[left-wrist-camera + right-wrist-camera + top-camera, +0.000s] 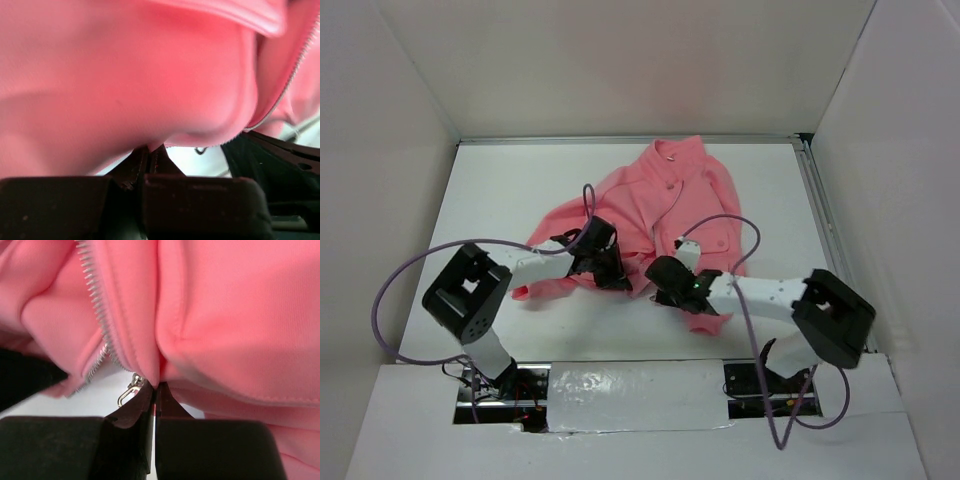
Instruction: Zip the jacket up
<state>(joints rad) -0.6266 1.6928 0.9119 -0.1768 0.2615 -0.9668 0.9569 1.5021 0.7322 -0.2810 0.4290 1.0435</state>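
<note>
The hem is held away from the zipper pull by my left gripper, so it should open and take the zipper edge [102,354] close to my right gripper.
The salmon-pink jacket [670,200] lies crumpled on the white table, collar toward the far wall, front open. My left gripper [612,276] is shut on the jacket's lower left hem; in the left wrist view pink fabric [125,85] fills the frame above the closed fingers [150,160]. My right gripper [660,283] is shut on the lower hem of the other front panel [225,315]. The zipper teeth [95,300] run down beside it, and the metal zipper pull [127,392] hangs just left of the right fingers [155,400]. The zipper edge also shows in the left wrist view [292,70].
White walls enclose the table [500,200] on the left, far and right sides. Purple cables [410,275] loop from both arms. The right arm's dark body [280,165] shows at the right of the left wrist view.
</note>
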